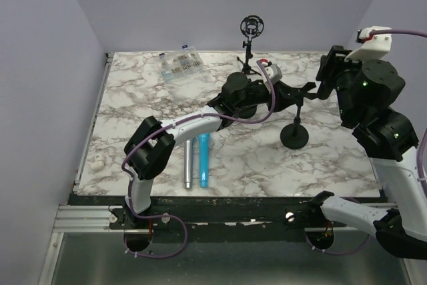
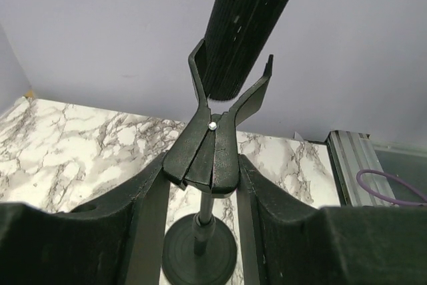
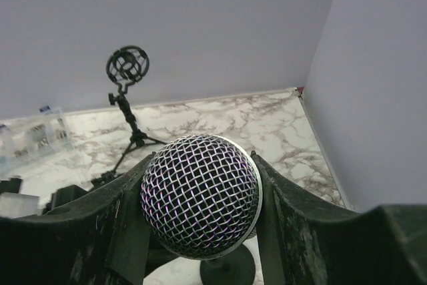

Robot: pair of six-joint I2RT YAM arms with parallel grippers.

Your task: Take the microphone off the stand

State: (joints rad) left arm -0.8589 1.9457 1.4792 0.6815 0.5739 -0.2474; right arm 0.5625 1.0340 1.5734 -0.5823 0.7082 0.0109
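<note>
My right gripper has the microphone. It will let go of it on the table point(image 1: 223, 157) next to the blue microphone, on the side facing the stand.
The black microphone stand point(image 1: 294, 135) stands right of the table's centre on a round base point(image 2: 200, 251). My left gripper point(image 1: 275, 91) is shut on the stand's clip point(image 2: 210, 151), with the fingers point(image 2: 250, 191) pressed on both sides of it. The microphone's black body point(image 2: 247, 25) lies between the clip's two prongs. My right gripper point(image 1: 325, 81) is shut on the microphone's silver mesh head point(image 3: 200, 195). In the top view the microphone point(image 1: 308, 91) runs roughly upright between the two grippers.
A small tripod with a shock mount point(image 1: 251, 31) stands at the back centre, also in the right wrist view point(image 3: 127, 68). A clear plastic box point(image 1: 180, 63) lies at the back left. A silver microphone point(image 1: 189, 163) and a blue microphone point(image 1: 203, 158) lie near the front.
</note>
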